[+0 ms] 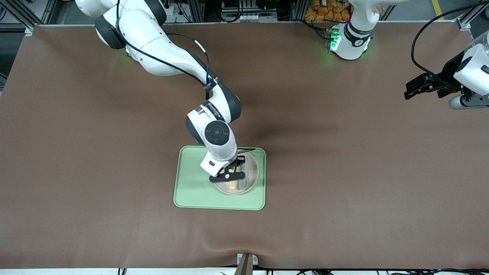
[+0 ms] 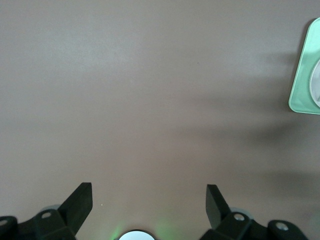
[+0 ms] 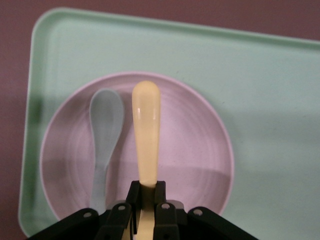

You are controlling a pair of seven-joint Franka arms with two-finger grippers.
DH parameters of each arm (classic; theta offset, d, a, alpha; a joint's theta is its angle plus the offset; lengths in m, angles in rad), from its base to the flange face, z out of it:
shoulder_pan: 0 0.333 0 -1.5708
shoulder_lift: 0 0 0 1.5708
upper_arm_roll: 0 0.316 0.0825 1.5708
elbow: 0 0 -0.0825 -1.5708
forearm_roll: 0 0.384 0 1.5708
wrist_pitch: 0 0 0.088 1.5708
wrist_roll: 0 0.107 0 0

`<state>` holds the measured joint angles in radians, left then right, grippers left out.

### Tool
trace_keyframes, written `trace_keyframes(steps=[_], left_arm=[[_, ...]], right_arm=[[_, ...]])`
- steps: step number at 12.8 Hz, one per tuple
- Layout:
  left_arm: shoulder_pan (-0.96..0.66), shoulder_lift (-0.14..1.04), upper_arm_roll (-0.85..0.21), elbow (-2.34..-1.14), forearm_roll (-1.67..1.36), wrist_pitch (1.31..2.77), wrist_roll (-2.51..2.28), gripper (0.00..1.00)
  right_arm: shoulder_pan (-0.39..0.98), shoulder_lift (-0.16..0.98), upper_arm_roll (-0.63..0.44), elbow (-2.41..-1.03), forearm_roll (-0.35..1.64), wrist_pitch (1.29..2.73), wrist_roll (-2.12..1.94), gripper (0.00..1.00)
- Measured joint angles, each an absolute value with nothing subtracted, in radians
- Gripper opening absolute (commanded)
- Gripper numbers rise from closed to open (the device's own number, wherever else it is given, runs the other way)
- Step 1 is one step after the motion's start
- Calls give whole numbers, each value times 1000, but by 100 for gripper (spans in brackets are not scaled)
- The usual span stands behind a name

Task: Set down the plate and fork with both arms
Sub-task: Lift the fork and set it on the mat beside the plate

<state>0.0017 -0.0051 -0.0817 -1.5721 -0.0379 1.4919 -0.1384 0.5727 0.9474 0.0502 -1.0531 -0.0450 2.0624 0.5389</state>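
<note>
The pale yellow fork, now held over the off-white plate, will be let go by my right gripper on the tray's bare room (image 1: 193, 179) (image 3: 296, 142) next to the off-white plate.
The off-white plate (image 1: 251, 176) lies on the light green tray (image 1: 191, 187), at the tray's end toward the left arm. My right gripper (image 1: 228, 178) is over the plate, shut on the pale yellow fork (image 1: 232, 186). In the right wrist view the fork's handle (image 3: 146, 130) sticks out from my right gripper (image 3: 146, 192) over the plate (image 3: 200, 145); its tines are hidden. I cannot tell whether it touches the plate. My left gripper (image 1: 410, 91) waits open and empty over bare table at the left arm's end, as its wrist view (image 2: 149, 197) shows.
A grey-green spoon (image 3: 106, 130) lies in the plate beside the fork. The tray (image 3: 270, 100) has bare room toward the right arm's end. The left wrist view shows a corner of the tray (image 2: 301, 75). Brown mat (image 1: 344, 172) covers the table.
</note>
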Motion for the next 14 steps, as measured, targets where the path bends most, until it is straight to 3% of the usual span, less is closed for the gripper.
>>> trace_keyframes(steps=[5, 9, 10, 14], left_arm=[[1, -5, -82, -1572, -38, 1492, -138, 100], [0, -4, -82, -1572, -38, 1493, -138, 100], [0, -3, -83, -1573, -38, 1493, -138, 100], [0, 2, -83, -1573, -38, 1493, -138, 100]], right_arm=[[429, 935, 49, -1088, -39, 2036, 418, 4], [394, 933, 49, -1157, -39, 2036, 410, 5], [386, 931, 49, -1173, -39, 2038, 410, 9], [381, 925, 51, -1230, -39, 2060, 411, 75]])
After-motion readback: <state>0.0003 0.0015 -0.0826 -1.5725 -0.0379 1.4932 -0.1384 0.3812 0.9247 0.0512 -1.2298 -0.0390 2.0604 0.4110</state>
